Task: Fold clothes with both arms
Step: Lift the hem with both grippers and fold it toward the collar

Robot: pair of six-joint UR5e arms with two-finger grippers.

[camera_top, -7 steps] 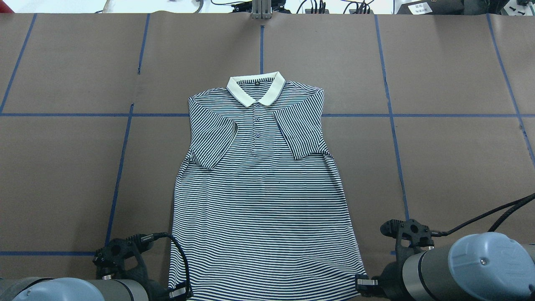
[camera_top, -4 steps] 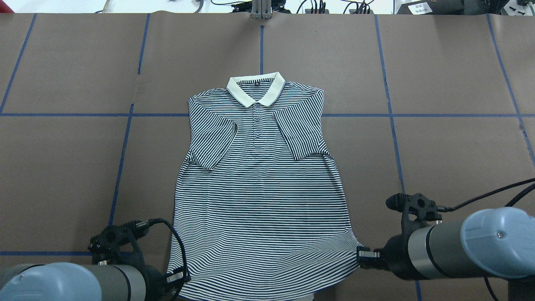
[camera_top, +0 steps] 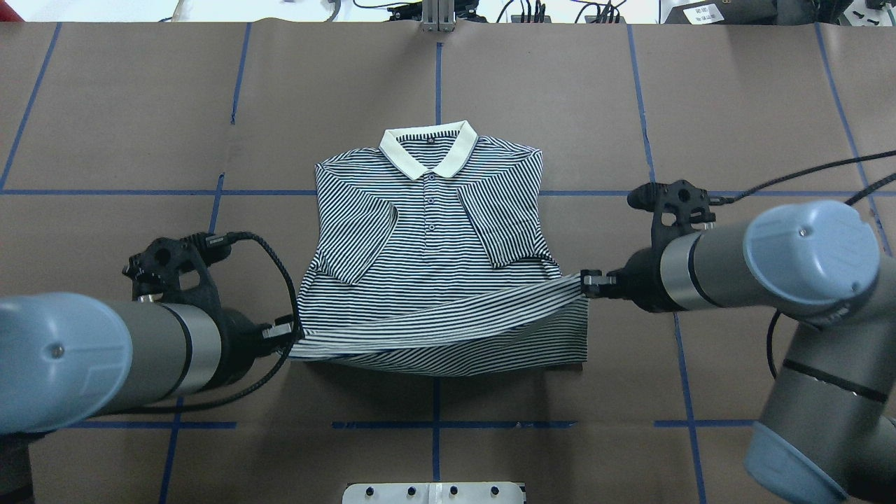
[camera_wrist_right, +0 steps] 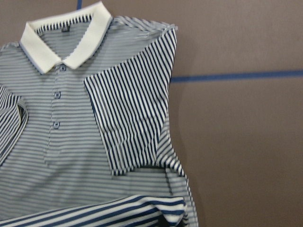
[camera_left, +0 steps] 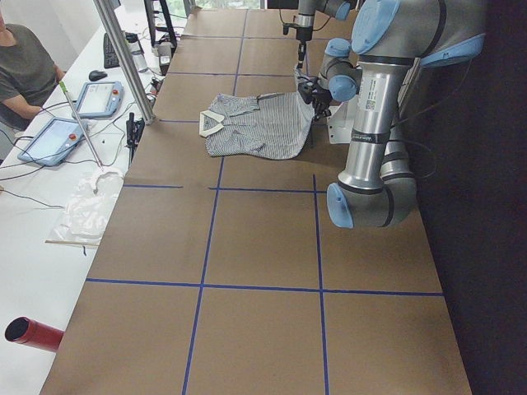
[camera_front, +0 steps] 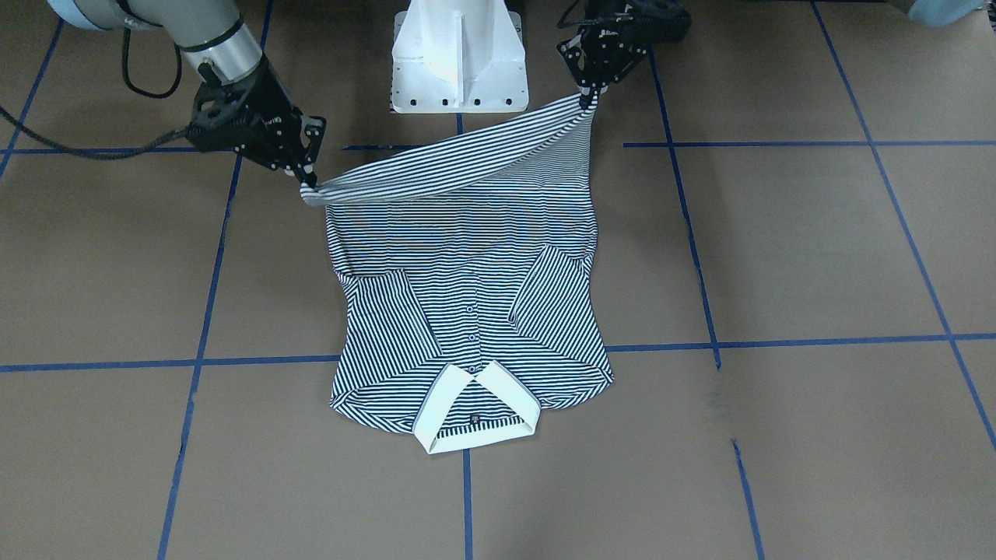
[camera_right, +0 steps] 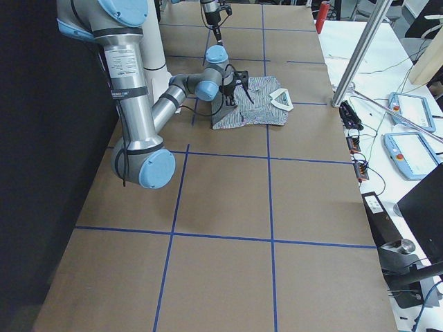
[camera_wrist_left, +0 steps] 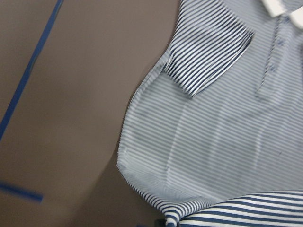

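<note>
Next, I release the hem corner of the striped polo shirt with my left gripper on the brown table (camera_front: 634, 372) just outside the striped polo shirt's shoulder.
The striped polo shirt (camera_top: 427, 231) lies face up on the brown table, its cream collar (camera_top: 428, 150) pointing away from the robot. Both sleeves are folded in over the chest. My left gripper (camera_top: 288, 330) is shut on one bottom hem corner, and my right gripper (camera_top: 586, 282) is shut on the other. The hem (camera_top: 434, 325) hangs lifted between them as a slanted band over the shirt's lower half. In the front-facing view the right gripper (camera_front: 308, 183) is farther from the base than the left gripper (camera_front: 589, 96). The left wrist view shows a folded sleeve (camera_wrist_left: 208, 52) and the right wrist view shows the collar (camera_wrist_right: 61, 42).
The white pedestal base (camera_front: 457, 54) stands at the table's near edge behind the shirt. Blue tape lines (camera_top: 434, 424) grid the brown table top. A side bench holds tablets (camera_left: 99, 97) and cables, and a person (camera_left: 25, 66) sits there. A red cylinder (camera_left: 33, 333) lies by the table's end.
Both grippers have risen from the near edge with the hem corners and carried them toward the collar. The right one has gone farther. The lower part of the shirt now doubles over itself.
</note>
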